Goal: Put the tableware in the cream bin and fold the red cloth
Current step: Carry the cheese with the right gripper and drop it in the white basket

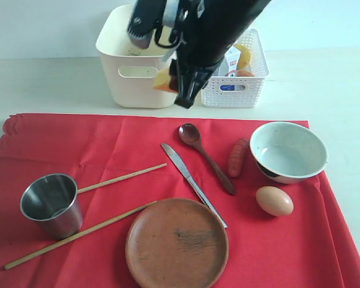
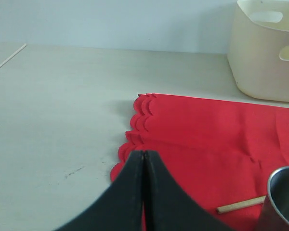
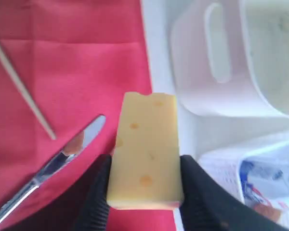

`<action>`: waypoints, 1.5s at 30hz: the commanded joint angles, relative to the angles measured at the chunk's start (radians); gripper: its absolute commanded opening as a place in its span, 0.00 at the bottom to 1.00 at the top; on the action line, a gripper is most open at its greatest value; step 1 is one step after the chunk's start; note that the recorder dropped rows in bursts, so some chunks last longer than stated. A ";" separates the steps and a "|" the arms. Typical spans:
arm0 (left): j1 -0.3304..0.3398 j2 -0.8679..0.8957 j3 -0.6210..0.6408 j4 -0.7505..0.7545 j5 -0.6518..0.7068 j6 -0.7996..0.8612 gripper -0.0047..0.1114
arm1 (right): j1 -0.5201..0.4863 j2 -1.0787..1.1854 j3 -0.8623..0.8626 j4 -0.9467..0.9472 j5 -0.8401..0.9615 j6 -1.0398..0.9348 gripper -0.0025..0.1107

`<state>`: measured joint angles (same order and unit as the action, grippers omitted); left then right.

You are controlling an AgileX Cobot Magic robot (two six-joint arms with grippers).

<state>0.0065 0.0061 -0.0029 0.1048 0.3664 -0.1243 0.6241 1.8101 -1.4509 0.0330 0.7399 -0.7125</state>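
My right gripper is to let go of the yellow block of cheese inside the near side of the white lattice basket [image 1: 240, 80] [image 3: 255, 205].
The red cloth [image 1: 108, 156] lies spread on the table. On it are the steel cup [image 1: 51, 204], two chopsticks [image 1: 121, 178] [image 1: 78, 236], the brown plate [image 1: 177, 243], the knife [image 1: 192, 183], the dark spoon [image 1: 205, 157] and the pale bowl [image 1: 288, 151]. The cream bin [image 1: 135, 72] stands behind the cloth. My right gripper [image 3: 145, 163] is shut on a yellow block of cheese [image 3: 147, 144], held above the cloth's far edge in front of the bin [image 3: 231, 72]. My left gripper [image 2: 143, 154] is shut and empty over the cloth's scalloped edge [image 2: 135, 125], near the cup [image 2: 284, 197].
A sausage [image 1: 238, 157] and an egg [image 1: 274, 201] lie on the cloth near the bowl. A white lattice basket [image 1: 237, 84] with food items stands right of the cream bin. Bare pale table [image 2: 53, 106] lies left of the cloth.
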 commanded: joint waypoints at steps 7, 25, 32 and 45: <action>-0.007 -0.006 0.003 -0.001 -0.007 0.000 0.04 | -0.270 -0.012 0.001 -0.013 -0.124 0.247 0.02; -0.007 -0.006 0.003 -0.001 -0.007 0.000 0.04 | -0.371 0.172 0.001 -0.006 -0.572 0.279 0.02; -0.007 -0.006 0.003 -0.001 -0.007 0.000 0.04 | -0.371 0.268 0.001 -0.006 -0.728 0.325 0.02; -0.007 -0.006 0.003 -0.001 -0.007 0.000 0.04 | -0.371 0.319 0.001 0.000 -0.725 0.436 0.02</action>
<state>0.0065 0.0061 -0.0029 0.1048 0.3664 -0.1243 0.2565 2.1238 -1.4509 0.0265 0.0000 -0.2912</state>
